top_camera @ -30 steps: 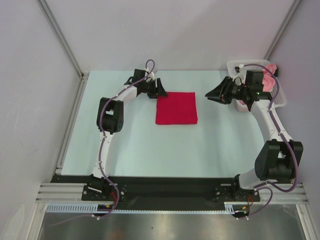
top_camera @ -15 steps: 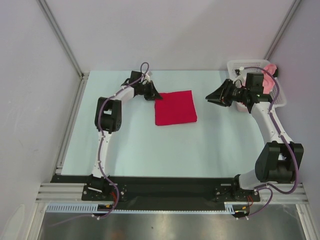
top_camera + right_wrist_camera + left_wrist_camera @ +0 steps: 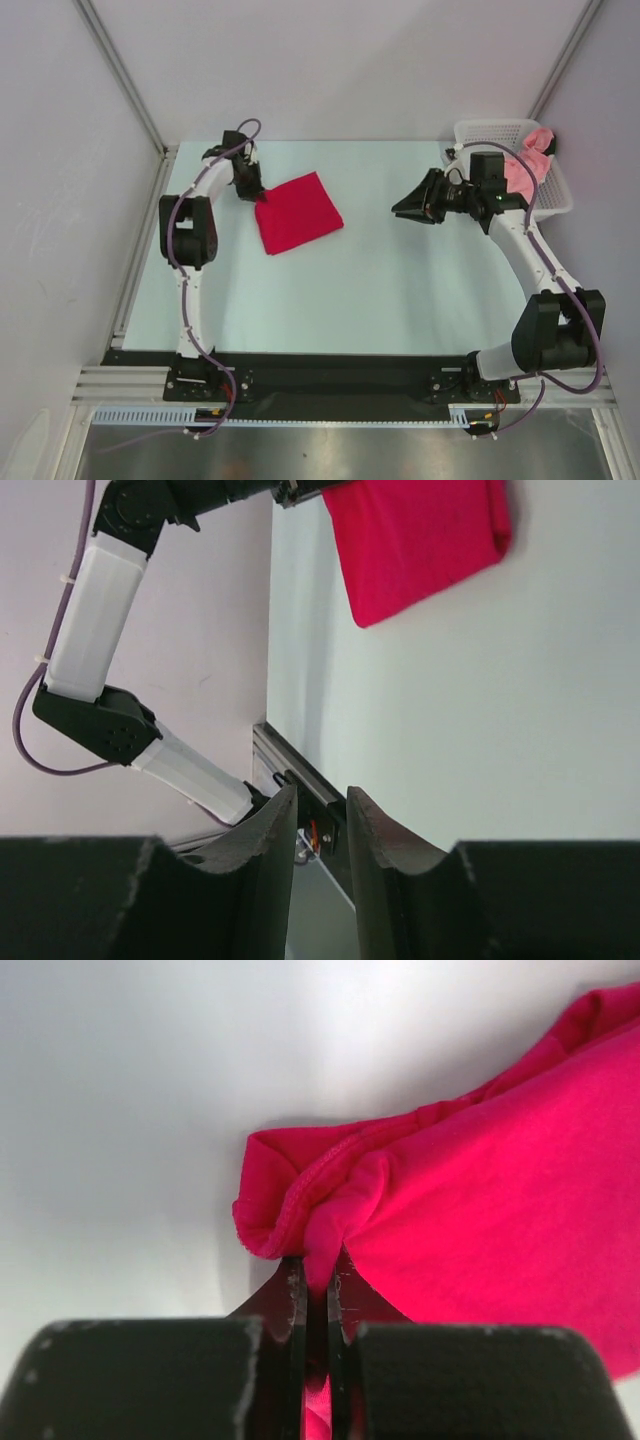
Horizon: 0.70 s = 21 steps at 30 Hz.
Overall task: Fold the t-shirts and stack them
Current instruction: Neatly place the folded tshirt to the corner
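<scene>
Next, my left gripper lets go of the crimson red t-shirt in the table's back corner (image 3: 199,167) next to the metal rail.
The folded crimson red t-shirt (image 3: 298,212) lies turned at an angle on the table's back left. My left gripper (image 3: 258,195) is shut on its back-left corner. In the left wrist view the jaws (image 3: 317,1270) pinch a fold of the red cloth (image 3: 480,1190). The salmon pink t-shirt (image 3: 530,165) lies crumpled in the white basket (image 3: 490,130) at the back right. My right gripper (image 3: 402,210) hovers left of the basket, pointing left. Its fingers (image 3: 320,805) stand a little apart with nothing between them. The red t-shirt (image 3: 420,540) shows far ahead of it.
The pale table surface (image 3: 400,290) stretches between the arms. A metal rail (image 3: 140,250) runs along the table's left edge. The left arm's white links (image 3: 95,610) show in the right wrist view. The enclosure walls stand close behind and on both sides.
My left gripper shut on the red t-shirt's corner and dragged it left, turning the shirt. The right gripper moved a little left, away from the basket.
</scene>
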Motion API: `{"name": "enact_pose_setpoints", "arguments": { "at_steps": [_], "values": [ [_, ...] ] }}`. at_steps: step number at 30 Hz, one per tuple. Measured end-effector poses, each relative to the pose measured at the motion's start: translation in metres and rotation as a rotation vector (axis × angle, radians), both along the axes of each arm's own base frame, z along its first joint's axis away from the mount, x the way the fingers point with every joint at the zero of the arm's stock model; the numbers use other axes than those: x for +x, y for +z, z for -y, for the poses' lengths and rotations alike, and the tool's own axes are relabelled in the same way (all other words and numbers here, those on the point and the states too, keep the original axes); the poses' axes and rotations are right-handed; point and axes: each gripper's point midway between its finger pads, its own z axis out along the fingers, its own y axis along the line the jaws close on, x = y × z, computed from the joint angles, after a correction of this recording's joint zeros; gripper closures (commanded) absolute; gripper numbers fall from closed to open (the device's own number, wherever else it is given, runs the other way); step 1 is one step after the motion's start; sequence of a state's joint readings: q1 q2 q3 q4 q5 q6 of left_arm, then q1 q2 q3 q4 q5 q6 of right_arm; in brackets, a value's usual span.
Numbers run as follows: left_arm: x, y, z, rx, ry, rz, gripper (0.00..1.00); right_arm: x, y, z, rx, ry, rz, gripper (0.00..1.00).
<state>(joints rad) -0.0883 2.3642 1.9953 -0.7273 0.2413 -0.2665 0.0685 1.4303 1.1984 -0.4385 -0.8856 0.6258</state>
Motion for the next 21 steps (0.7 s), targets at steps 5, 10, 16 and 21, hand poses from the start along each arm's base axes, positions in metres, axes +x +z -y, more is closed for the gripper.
{"name": "enact_pose_setpoints", "arguments": {
  "at_steps": [5,10,16,21],
  "values": [
    [-0.001,0.004,-0.076,0.236,0.114,-0.009,1.00,-0.003,-0.005,-0.009,0.010,0.022,-0.033,0.69],
    [0.021,0.029,-0.142,0.409,0.209,0.049,1.00,-0.002,-0.017,-0.016,0.014,0.033,-0.088,0.69],
    [0.070,0.069,-0.203,0.578,0.304,0.247,1.00,0.000,-0.034,-0.021,0.011,0.035,-0.158,0.69],
    [0.104,0.076,-0.221,0.622,0.324,0.384,1.00,0.002,-0.045,-0.021,-0.008,0.034,-0.222,0.69]
  ]
}}
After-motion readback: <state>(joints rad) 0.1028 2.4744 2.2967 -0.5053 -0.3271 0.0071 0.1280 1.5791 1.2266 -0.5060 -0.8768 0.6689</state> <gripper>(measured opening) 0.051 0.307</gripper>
